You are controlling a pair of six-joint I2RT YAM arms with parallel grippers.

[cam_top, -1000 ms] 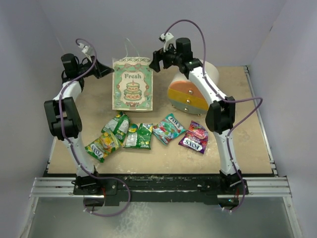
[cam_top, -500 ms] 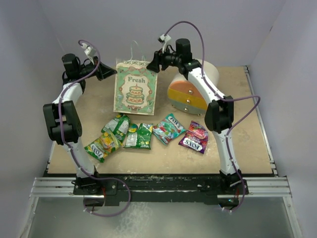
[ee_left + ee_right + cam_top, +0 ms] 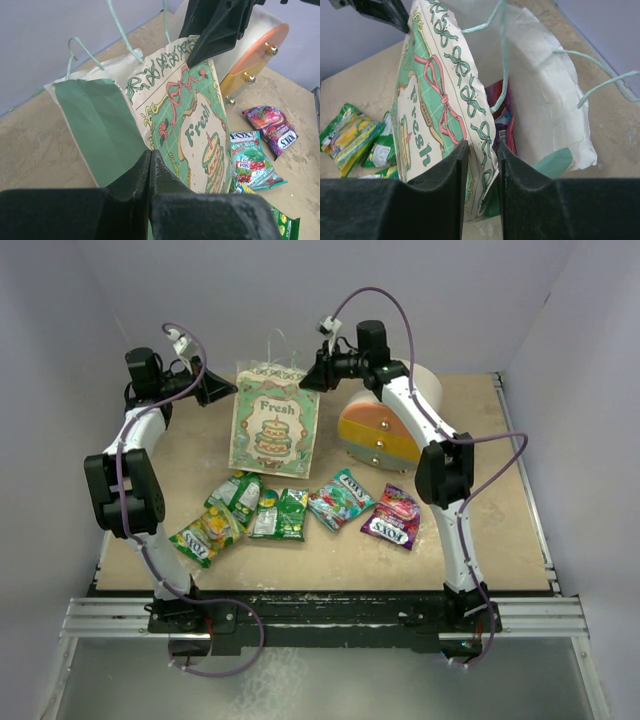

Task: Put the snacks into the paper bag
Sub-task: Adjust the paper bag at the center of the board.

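Note:
The bag's front side slants over its opening, so my left gripper will release it for my right gripper to pull back toward my base, then take the bag's green side (image 3: 95,117).
The paper bag (image 3: 275,425) stands upright at the back of the table with its mouth open. My left gripper (image 3: 228,392) is shut on the bag's upper left corner, its fingers pinched on the fold (image 3: 149,152). My right gripper (image 3: 308,380) is at the upper right corner and is closing. Its jaws are narrow and straddle the front wall (image 3: 481,145), with a gap still showing. A purple packet (image 3: 502,120) lies inside the bag. On the table in front lie more snacks: yellow-green (image 3: 205,535), two green (image 3: 237,495) (image 3: 280,513), teal (image 3: 341,498) and purple (image 3: 392,516).
The round white, orange and yellow drawer unit (image 3: 385,430) stands just right of the bag, under the right arm. The bag's string handles (image 3: 600,85) stick up above its mouth. Grey walls close in the table at the back and on both sides.
My right gripper has moved left onto the bag's top right corner and its jaws have narrowed around the front wall. The bag and the left gripper holding it have shifted slightly right.

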